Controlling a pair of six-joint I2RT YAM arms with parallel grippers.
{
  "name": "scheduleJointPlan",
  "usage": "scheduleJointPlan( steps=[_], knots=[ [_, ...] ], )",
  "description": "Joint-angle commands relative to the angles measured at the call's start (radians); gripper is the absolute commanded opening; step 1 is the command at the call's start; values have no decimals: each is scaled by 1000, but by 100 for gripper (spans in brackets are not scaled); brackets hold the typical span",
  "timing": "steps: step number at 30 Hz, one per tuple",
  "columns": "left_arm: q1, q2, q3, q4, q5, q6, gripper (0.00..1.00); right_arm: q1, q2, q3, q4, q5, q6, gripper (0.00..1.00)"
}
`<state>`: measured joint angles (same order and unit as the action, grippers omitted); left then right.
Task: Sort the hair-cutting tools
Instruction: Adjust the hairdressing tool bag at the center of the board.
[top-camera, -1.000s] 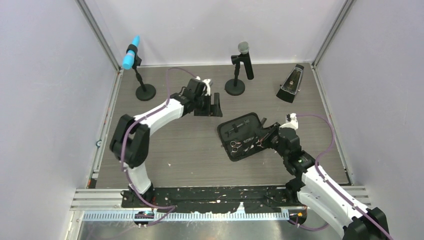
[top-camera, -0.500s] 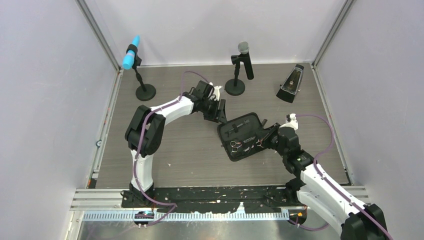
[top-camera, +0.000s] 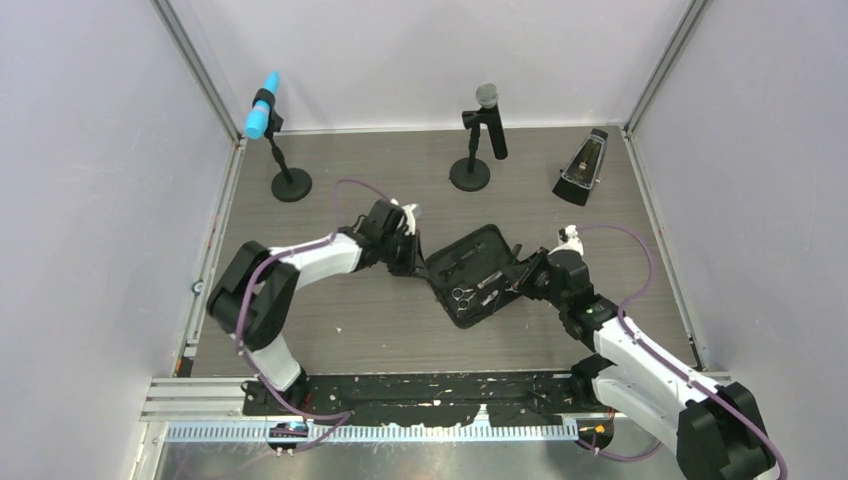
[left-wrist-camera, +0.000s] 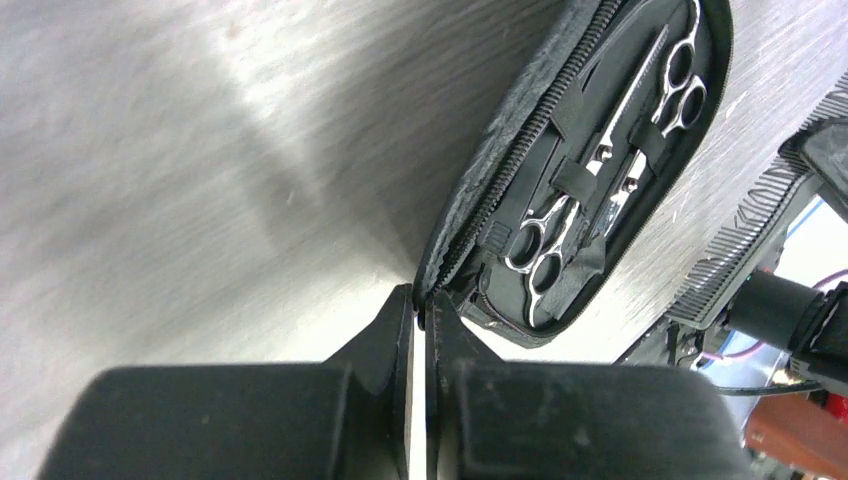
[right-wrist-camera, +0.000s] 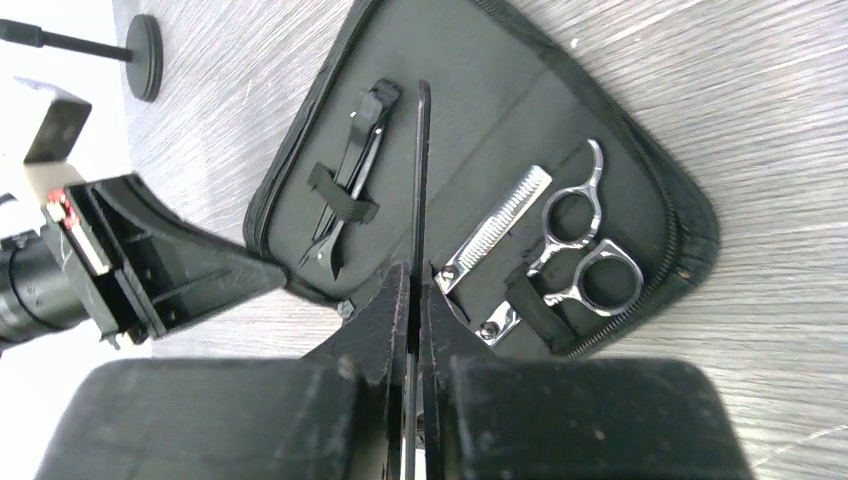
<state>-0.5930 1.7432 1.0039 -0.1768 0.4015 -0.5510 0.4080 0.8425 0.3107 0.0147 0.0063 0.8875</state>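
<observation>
Next, my right gripper puts the flat black comb down inside the open black zip case (top-camera: 459, 309) beside the silver scissors.
An open black zip case (top-camera: 478, 268) lies mid-table. Strapped inside it are two silver scissors (right-wrist-camera: 585, 250) and two thin black hair clips (right-wrist-camera: 350, 180). The scissors (left-wrist-camera: 545, 250) also show in the left wrist view. My left gripper (left-wrist-camera: 421, 300) is shut on the zip edge of the case (left-wrist-camera: 520, 130), at the case's left corner in the top view, where the left gripper (top-camera: 415, 262) meets it. Over the case's right part, my right gripper (right-wrist-camera: 413, 275) is shut on the flat black comb (right-wrist-camera: 421, 170), seen edge-on. The comb (left-wrist-camera: 745, 235) shows its teeth in the left wrist view.
A blue-headed microphone stand (top-camera: 288, 183) is at the back left. A black microphone stand (top-camera: 470, 174) is at the back centre. A dark metronome (top-camera: 582, 168) sits at the back right. Walls close off three sides.
My left arm swung from the back of the table down to the case's left corner and its gripper went from open to shut on the edge. The case shifted slightly left. The right gripper followed it.
</observation>
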Motion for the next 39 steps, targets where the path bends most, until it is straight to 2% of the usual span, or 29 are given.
scheduleJointPlan(
  steps=[1, 5, 9, 13, 16, 20, 21, 26, 28, 31, 34, 39],
  knots=[
    [-9, -192, -207, 93, -131, -239, 0, -5, 54, 44, 121, -97, 0, 5],
    [-53, -382, -447, 191, -210, -496, 0, -2, 152, 43, 246, -183, 67, 5],
    [-141, -511, -619, 244, -303, -721, 0, 29, 264, 55, 358, -236, 106, 5],
    [-284, -613, -712, 253, -441, -901, 0, 91, 352, 84, 418, -235, 139, 5],
    [-382, -685, -733, 206, -556, -967, 1, 124, 404, 87, 440, -209, 174, 5],
    [-416, -786, -747, 142, -628, -989, 12, 144, 492, 47, 525, -193, 226, 5],
    [-422, -806, -749, 126, -641, -992, 19, 146, 505, 32, 556, -190, 242, 5],
    [-430, -895, -763, 64, -667, -997, 62, 200, 593, -5, 641, -146, 307, 5],
    [-430, -933, -763, 26, -684, -995, 72, 227, 607, -19, 678, -127, 338, 5],
    [-428, -1000, -730, -88, -756, -933, 78, 254, 603, -33, 693, -103, 365, 5],
    [-390, -1040, -675, -169, -798, -790, 79, 275, 564, -45, 680, -63, 371, 5],
    [-197, -996, -630, -101, -623, -539, 77, 288, 501, -63, 613, 21, 379, 6]
  ],
)
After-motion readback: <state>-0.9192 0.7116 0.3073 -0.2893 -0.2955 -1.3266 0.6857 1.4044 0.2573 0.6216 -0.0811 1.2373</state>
